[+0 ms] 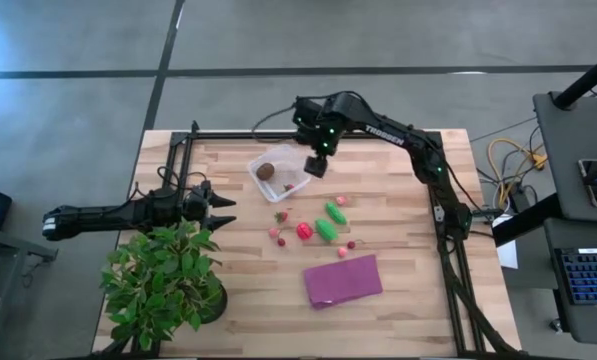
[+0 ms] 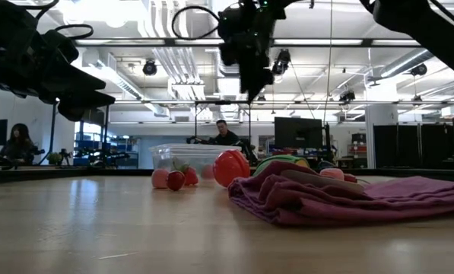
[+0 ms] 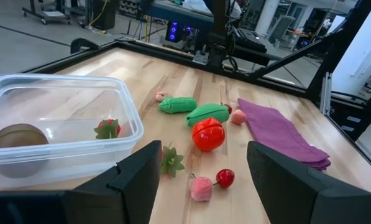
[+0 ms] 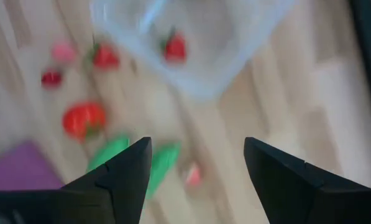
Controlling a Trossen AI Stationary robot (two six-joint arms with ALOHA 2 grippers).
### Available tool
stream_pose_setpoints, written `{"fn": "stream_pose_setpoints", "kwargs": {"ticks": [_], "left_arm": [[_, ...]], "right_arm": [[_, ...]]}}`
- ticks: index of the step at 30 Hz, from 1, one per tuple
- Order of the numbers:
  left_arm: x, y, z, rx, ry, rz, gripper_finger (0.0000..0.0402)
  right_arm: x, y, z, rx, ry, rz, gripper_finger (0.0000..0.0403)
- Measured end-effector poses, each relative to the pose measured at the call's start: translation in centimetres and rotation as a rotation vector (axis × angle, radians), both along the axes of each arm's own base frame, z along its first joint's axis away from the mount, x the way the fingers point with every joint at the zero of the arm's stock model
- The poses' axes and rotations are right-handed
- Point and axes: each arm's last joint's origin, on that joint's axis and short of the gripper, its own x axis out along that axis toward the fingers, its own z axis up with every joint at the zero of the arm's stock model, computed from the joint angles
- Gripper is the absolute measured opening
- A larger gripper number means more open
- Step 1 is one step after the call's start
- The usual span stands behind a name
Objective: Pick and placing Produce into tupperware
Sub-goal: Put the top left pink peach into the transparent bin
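Next, I close my right gripper on the sides of the small pink piece [image 1: 341,200] [image 4: 193,174] beside the green piece that is nearer the clear tupperware.
The clear tupperware [image 1: 276,160] stands at the table's far middle. In it lie a brown ball [image 1: 265,171] and a small red strawberry [image 3: 109,128]. More produce lies loose nearer the table's middle: a red tomato [image 1: 304,231], two green pieces [image 1: 335,212] [image 1: 326,229], a strawberry [image 1: 281,215], a cherry [image 3: 225,178] and small pink pieces [image 1: 341,201]. My right gripper [image 1: 316,165] hangs open, pointing down, high above the container's right rim, with nothing between its fingers [image 4: 120,174]. My left gripper [image 1: 218,205] waits open at the table's left, level, facing the loose produce.
A purple cloth [image 1: 342,280] lies folded near the table's front, right of middle. A leafy potted plant [image 1: 163,280] stands at the front left corner, close beside my left arm. A black frame [image 1: 193,135] runs along the table's edges.
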Motion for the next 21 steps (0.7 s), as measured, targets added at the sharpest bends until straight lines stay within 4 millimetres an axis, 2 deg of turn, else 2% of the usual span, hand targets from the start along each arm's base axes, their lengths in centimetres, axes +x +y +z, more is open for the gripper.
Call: {"fn": "stream_pose_setpoints", "kwargs": {"ticks": [9,15,21], "left_arm": [[0.0,0.0,0.0,0.000,0.000,0.000,0.0224],[0.0,0.0,0.0,0.000,0.000,0.000,0.0224],[0.0,0.0,0.0,0.000,0.000,0.000,0.0224]], "right_arm": [[-0.6,1.4,-3.8,0.089,0.198,0.033,0.0246],[-1.2,2.4,-7.7,0.134,0.327,0.060,0.0244],[-2.1,2.6,-10.7,0.105,0.276,0.085,0.0244]]}}
